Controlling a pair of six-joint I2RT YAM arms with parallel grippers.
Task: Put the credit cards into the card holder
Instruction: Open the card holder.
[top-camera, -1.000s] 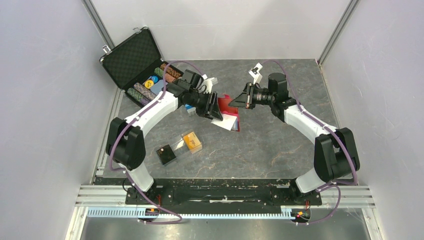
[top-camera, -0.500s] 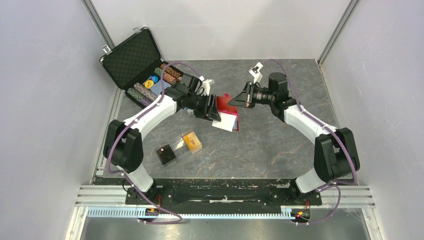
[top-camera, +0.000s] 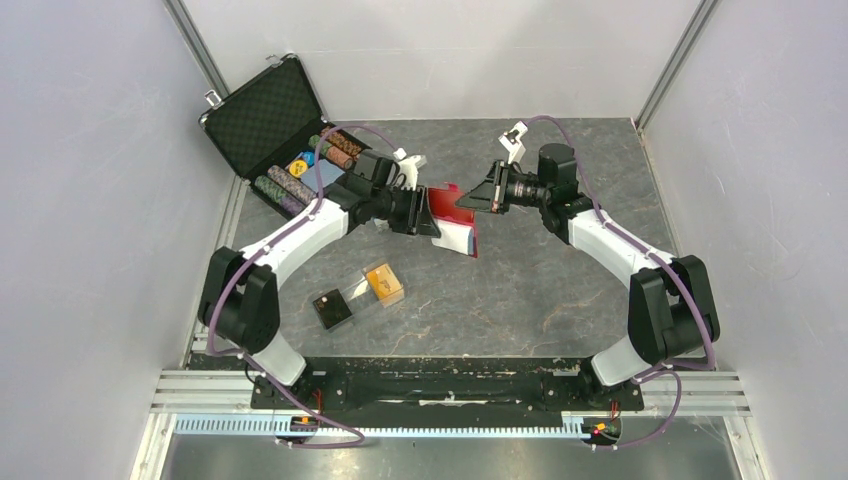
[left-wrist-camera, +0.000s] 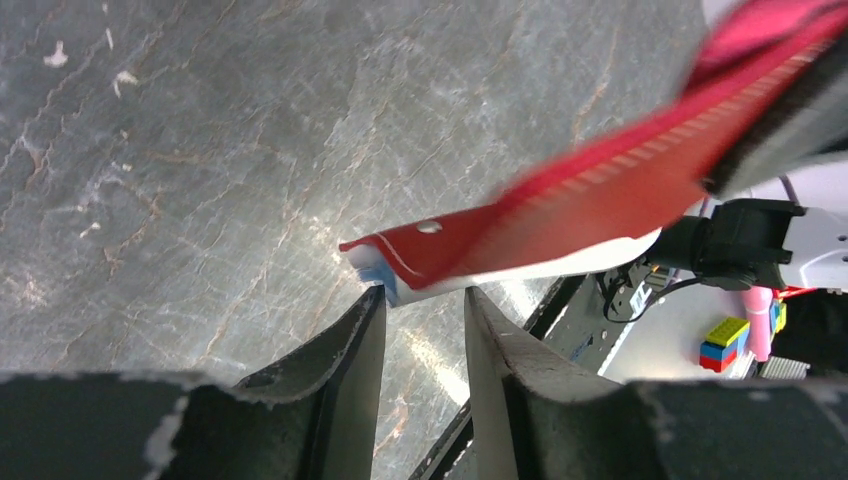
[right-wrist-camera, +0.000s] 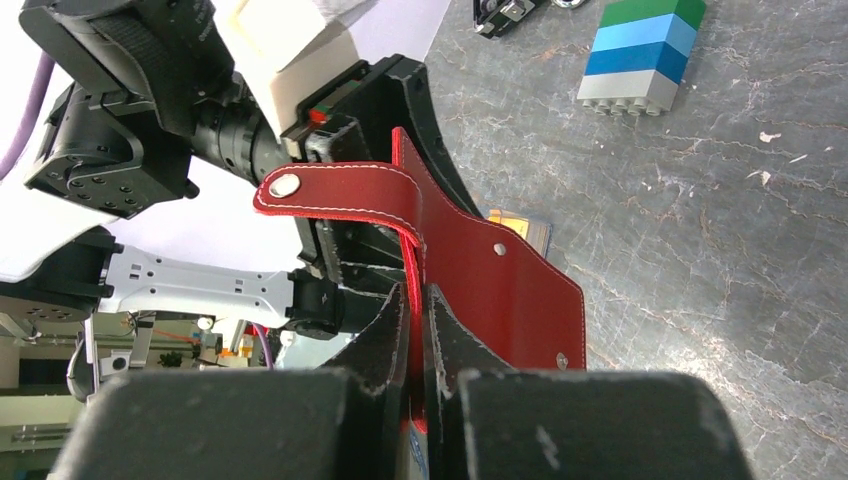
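The card holder is hanging at a slant with its low end at my left gripper's fingers, so next my left gripper backs away and takes the red top edge (top-camera: 446, 194).
The red card holder (top-camera: 458, 207) hangs open above the table's middle, and my right gripper (top-camera: 472, 200) is shut on its edge (right-wrist-camera: 480, 270), fingers (right-wrist-camera: 385, 335) pinching the red flap. White and pale-blue inner leaves (top-camera: 456, 238) stick out of its lower side; in the left wrist view their white-blue end (left-wrist-camera: 385, 283) shows under the red cover (left-wrist-camera: 600, 190). My left gripper (left-wrist-camera: 420, 300) is open, jaws a little apart, tips right against that leaf end. A deck of orange playing cards (top-camera: 383, 282) lies in a clear case on the table nearer the arm bases.
An open black chip case (top-camera: 262, 118) with rows of poker chips (top-camera: 300, 172) sits at the back left. A small black square box (top-camera: 331, 308) lies beside the orange cards. A stacked toy block (right-wrist-camera: 640, 50) stands behind the left arm.
The left gripper has moved slightly down and sideways and narrowed its jaws. Less of the pale leaves sticks out of the holder now. The right gripper has kept its grip and barely moved.
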